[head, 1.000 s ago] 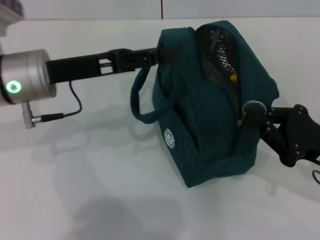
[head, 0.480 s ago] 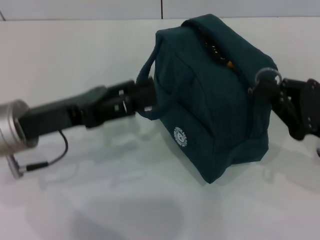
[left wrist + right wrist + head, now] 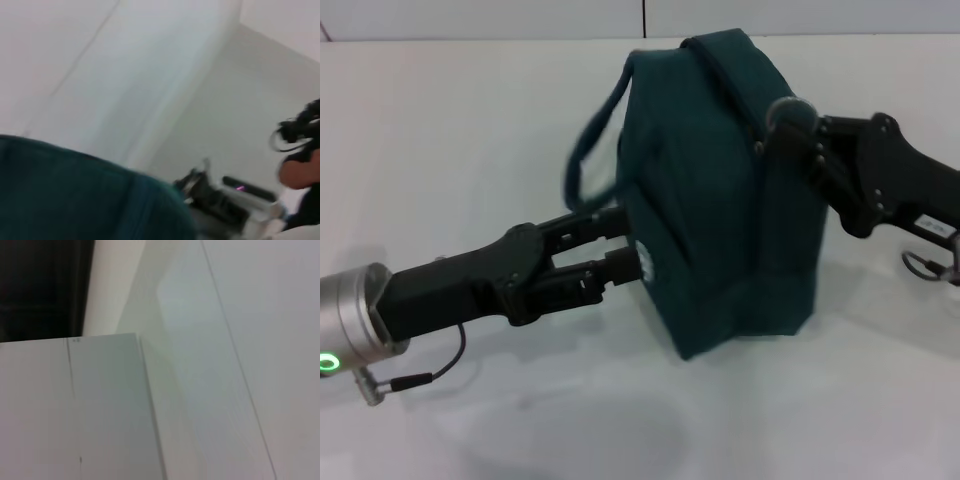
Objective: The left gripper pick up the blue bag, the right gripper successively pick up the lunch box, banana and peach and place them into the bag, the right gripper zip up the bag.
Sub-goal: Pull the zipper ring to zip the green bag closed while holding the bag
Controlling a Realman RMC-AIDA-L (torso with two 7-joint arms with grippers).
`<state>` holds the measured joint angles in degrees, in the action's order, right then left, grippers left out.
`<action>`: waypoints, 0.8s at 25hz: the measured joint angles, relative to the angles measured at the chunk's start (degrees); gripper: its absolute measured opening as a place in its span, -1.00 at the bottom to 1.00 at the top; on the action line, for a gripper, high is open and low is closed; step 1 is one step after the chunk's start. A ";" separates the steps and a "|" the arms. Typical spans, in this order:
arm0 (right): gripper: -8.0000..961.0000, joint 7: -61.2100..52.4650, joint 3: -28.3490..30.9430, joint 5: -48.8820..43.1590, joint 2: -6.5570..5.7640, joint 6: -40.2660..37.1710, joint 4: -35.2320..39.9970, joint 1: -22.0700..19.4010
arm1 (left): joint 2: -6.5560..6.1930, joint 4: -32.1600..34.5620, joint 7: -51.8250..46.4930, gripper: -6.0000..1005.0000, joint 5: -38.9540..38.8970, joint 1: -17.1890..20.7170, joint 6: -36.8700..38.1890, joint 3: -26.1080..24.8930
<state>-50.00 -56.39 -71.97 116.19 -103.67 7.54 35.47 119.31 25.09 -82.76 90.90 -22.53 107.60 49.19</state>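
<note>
The blue bag slants with my right gripper on the zipper pull, so next my left gripper takes the bag's side point(image 3: 645, 261) by the logo and steadies the bag.
The blue bag point(image 3: 720, 200) stands upright on the white table in the head view, and its zip line along the top looks closed. One padded handle point(image 3: 588, 140) hangs loose at its left. My left gripper point(image 3: 625, 245) reaches in from the lower left with its two fingers apart, their tips against the bag's left side near the white logo. My right gripper point(image 3: 782, 122) is at the bag's upper right edge, shut on the ring zipper pull. The bag's fabric fills the lower corner of the left wrist view point(image 3: 75, 195). The lunch box, banana and peach are hidden.
The white table point(image 3: 470, 120) runs back to a pale wall. A thin black cable point(image 3: 420, 378) hangs under my left wrist. A ring and cable point(image 3: 930, 268) hang under my right arm. The right wrist view shows pale surfaces and a dark area at its upper left.
The bag's open mouth with foil lining has closed as my right gripper moved up and back along the zip. My left gripper dropped from the handle to the bag's lower left side.
</note>
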 joint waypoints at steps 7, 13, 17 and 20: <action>-0.97 -1.33 -0.04 -0.10 0.00 1.11 -1.60 4.26 | 0.39 -2.58 8.51 0.54 -2.77 2.00 -7.35 -0.94; -0.97 -1.38 -0.03 0.01 0.00 2.01 -1.73 4.76 | 0.43 -5.24 13.79 0.50 -3.94 1.39 -8.42 -0.71; -0.97 -1.40 -0.03 0.05 0.00 2.47 -1.77 4.95 | 0.64 -6.15 15.13 0.47 -4.12 -0.08 -8.45 -0.65; -0.97 -1.38 -0.03 0.07 0.00 2.94 -2.25 5.38 | 0.65 -7.59 15.61 0.45 -4.15 -1.92 -8.45 -0.56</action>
<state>-51.38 -56.42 -71.90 116.19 -100.72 5.29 40.85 119.96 17.50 -67.15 86.75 -24.45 99.15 48.63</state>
